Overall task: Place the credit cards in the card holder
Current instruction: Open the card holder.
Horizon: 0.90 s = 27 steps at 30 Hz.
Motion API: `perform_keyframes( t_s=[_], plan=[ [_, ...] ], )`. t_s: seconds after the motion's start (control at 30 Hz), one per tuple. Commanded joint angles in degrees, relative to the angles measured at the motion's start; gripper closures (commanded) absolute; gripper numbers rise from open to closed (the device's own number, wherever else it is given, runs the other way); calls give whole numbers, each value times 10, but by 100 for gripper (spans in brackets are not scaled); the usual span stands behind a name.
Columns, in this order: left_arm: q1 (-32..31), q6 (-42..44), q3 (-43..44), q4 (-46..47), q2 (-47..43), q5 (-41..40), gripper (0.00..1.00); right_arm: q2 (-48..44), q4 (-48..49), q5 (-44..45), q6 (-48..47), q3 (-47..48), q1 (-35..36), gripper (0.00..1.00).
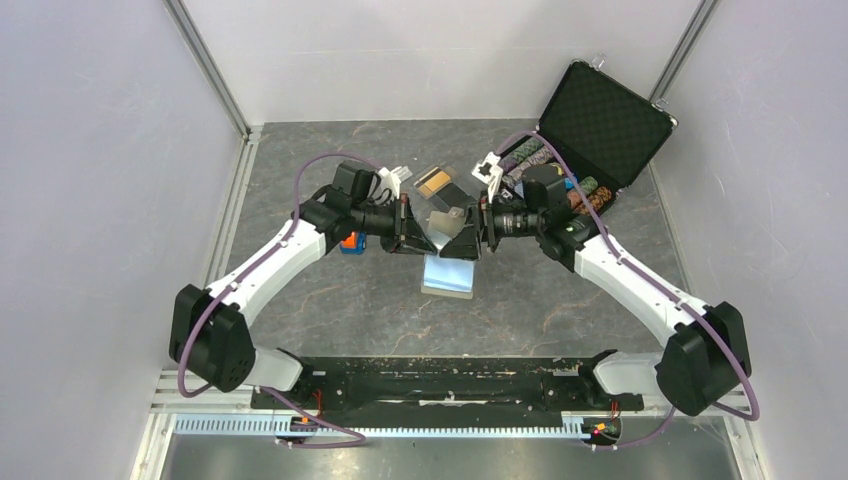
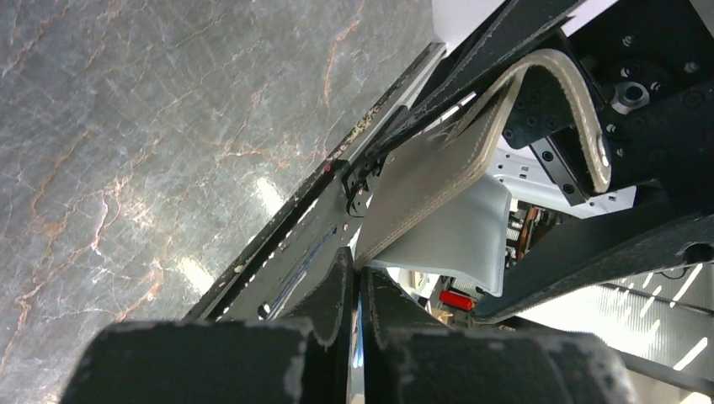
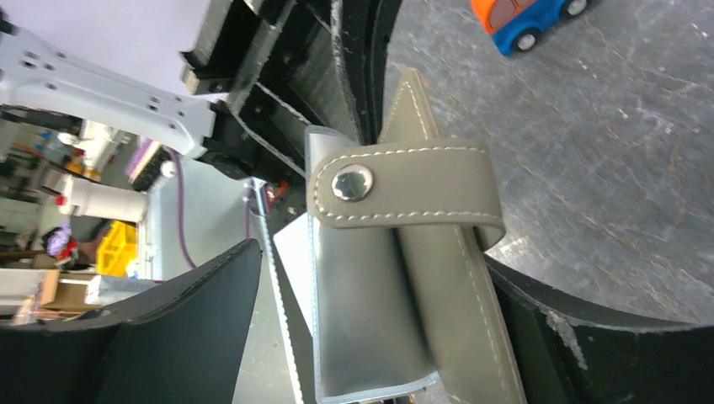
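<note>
The card holder's edge is pinched together in the air by my left gripper, so next my right gripper takes the strap end (image 3: 408, 185) and lowers the holder open, freeing my left gripper.
The grey-taupe card holder (image 1: 447, 222) hangs above the table between my two grippers, its strap unfastened, with a round snap (image 3: 352, 183) at its loose end. My left gripper (image 1: 415, 236) is shut on it, pinching its lower corner at the fingertips (image 2: 360, 273). From there the card holder (image 2: 421, 185) rises, its pale inside showing. My right gripper (image 1: 476, 230) is open, and the card holder (image 3: 438, 303) stands between its spread fingers (image 3: 185, 320), close to the right one. An orange-tan credit card (image 1: 433, 180) lies on the table behind the grippers.
The card holder's pale inside shows just in front of the grippers. An open black poker-chip case (image 1: 605, 110) with chips stands at the back right. An orange and blue toy car (image 1: 350, 242) (image 3: 522, 21) sits by the left arm.
</note>
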Motion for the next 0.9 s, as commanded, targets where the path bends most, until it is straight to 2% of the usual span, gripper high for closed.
perform_keyframes(
  t_s=[0.0,0.1,0.2,0.3,0.37,0.4,0.47,0.57,0.73,0.87],
  plan=[
    [2,21,23,-30,5,5,98,12,-100,71,-98,42,18,22],
    [2,24,25,-30,4,9,98,19,-121,108,-111,50,19,35],
    [2,32,26,-31,2,17,98,28,-134,135,-116,62,19,62],
    [2,44,26,-38,1,19,90,34,-138,138,-115,74,19,90],
    [3,51,25,-39,-2,18,76,35,-137,137,-111,77,19,100],
    [3,54,25,-39,-5,17,65,36,-136,132,-109,79,18,100],
    [6,54,22,-36,-12,14,50,36,-131,120,-100,78,15,100],
    [21,29,-1,0,-24,22,37,29,-94,86,-64,62,-1,100],
    [37,-42,-60,119,-39,64,35,8,12,27,33,11,-31,100],
    [37,-52,-74,138,-29,82,37,-3,112,1,118,-33,-35,100]
  ],
)
